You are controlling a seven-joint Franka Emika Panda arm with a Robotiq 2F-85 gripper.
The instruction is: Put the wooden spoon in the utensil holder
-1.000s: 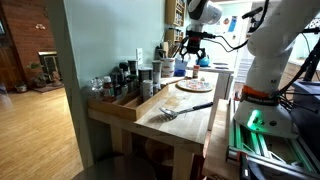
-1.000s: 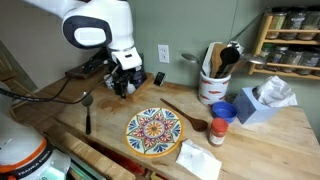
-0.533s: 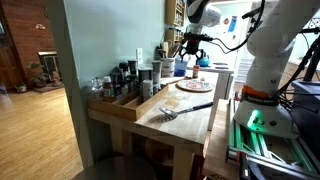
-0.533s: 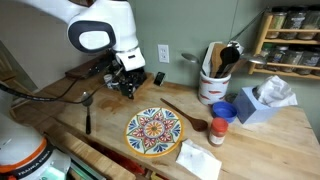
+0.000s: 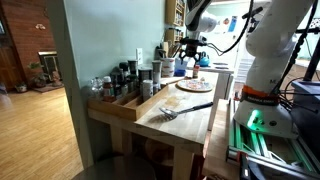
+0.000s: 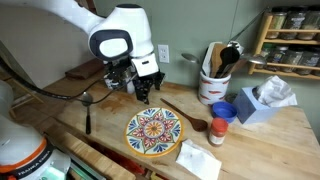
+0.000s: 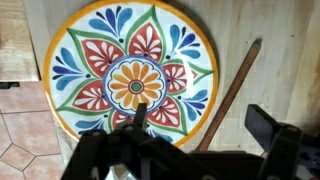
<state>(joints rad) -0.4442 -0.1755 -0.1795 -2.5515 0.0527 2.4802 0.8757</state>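
Next, I close my gripper on the wooden spoon at the narrow part of its handle (image 5: 184, 77), next to the spoon's wide end, beside the painted plate.
The wooden spoon (image 6: 185, 115) lies flat on the wooden counter, just right of a colourful painted plate (image 6: 153, 132). In the wrist view its handle (image 7: 230, 88) runs diagonally beside the plate's rim (image 7: 205, 55). The white utensil holder (image 6: 212, 88), filled with several utensils, stands at the back by the wall. My gripper (image 6: 146, 89) hangs above the plate's far edge, left of the spoon. It is open and empty (image 7: 205, 125), and the spoon handle shows between its fingers. In an exterior view the gripper (image 5: 190, 46) is over the far end of the counter.
A metal spoon with a black handle (image 6: 87, 110) lies at the left. A blue cup (image 6: 225, 110), a red-capped spice jar (image 6: 217, 133) and a tissue box (image 6: 262, 100) stand right of the wooden spoon. A white napkin (image 6: 198, 160) lies near the front edge. A spice tray (image 5: 125, 90) lines the counter side.
My gripper has moved right along the counter, from left of the plate to above its far edge, closer to the spoon. It stays open. Nothing on the counter moved.
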